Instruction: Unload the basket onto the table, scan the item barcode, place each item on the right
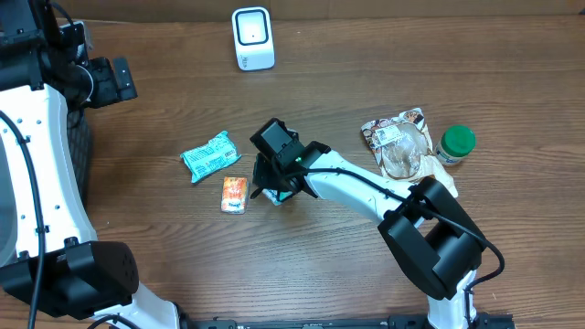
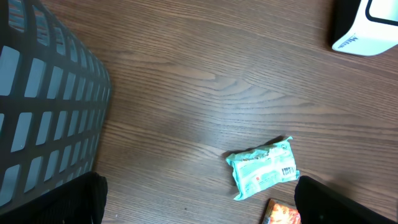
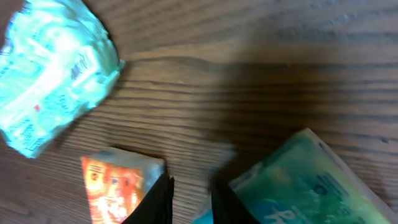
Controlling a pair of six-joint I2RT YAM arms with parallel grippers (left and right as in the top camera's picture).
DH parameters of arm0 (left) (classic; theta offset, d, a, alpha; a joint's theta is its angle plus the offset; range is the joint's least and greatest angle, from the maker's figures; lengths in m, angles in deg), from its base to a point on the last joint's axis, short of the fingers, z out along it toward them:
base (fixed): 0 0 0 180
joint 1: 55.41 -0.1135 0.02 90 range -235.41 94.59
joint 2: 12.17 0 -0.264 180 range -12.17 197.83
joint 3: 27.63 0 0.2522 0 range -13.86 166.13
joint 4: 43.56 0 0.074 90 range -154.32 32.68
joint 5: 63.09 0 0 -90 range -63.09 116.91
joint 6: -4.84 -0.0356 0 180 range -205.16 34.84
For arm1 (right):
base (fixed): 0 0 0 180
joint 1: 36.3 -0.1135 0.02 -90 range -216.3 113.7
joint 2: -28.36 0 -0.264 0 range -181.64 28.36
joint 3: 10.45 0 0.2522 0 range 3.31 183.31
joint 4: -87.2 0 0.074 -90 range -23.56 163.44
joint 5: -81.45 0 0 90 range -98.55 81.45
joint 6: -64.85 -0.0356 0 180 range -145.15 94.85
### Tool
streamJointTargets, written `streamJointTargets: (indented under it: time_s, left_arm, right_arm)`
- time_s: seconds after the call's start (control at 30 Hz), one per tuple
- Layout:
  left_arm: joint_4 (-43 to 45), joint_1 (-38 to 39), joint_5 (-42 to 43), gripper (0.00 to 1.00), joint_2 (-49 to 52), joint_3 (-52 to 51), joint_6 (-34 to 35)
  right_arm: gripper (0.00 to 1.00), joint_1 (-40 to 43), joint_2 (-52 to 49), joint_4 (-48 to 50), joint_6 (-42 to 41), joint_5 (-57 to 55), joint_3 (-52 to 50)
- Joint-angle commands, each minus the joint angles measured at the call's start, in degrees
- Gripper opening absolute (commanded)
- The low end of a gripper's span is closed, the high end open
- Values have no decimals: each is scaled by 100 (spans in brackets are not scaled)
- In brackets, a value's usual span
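Note:
My right gripper has only a sliver of the green packet's far edge, so next I open, back off and take the packet by its near corner (image 1: 286,198) before scanning.
My right gripper (image 1: 272,188) is low over the middle of the table. In the right wrist view its jaws (image 3: 189,194) stand narrow, with a sliver of a green packet (image 3: 305,186) between them; the rest of the packet spreads to the right. An orange packet (image 3: 118,186) lies just left of the fingers, also visible overhead (image 1: 235,195). A teal packet (image 1: 210,155) lies farther left. The white scanner (image 1: 252,38) stands at the back. My left gripper (image 2: 202,208) hangs open at the far left, high above the table, with nothing between its fingers.
A crumpled snack bag (image 1: 398,142) and a green-lidded bottle (image 1: 455,143) sit at the right. A dark mesh basket (image 2: 43,99) stands at the table's left edge. The teal packet (image 2: 262,169) and the scanner (image 2: 367,28) show in the left wrist view.

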Motion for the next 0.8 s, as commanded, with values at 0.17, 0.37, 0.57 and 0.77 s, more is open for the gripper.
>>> streamJointTargets:
  time_s: [0.17, 0.37, 0.57, 0.77]
  left_arm:
    - [22, -20, -15, 99, 74, 9, -127]
    - [22, -20, -15, 100, 74, 9, -127]
    - [22, -20, -15, 100, 74, 9, -127]
    - [22, -20, -15, 100, 74, 9, -127]
  right_arm:
    - [23, 203, -28, -990, 1141, 647, 409]
    - [24, 658, -28, -1923, 2411, 629, 901]
    - [24, 1222, -24, -2728, 2791, 638, 1351]
    - [29, 1480, -26, -3053, 2789, 1222, 1215]
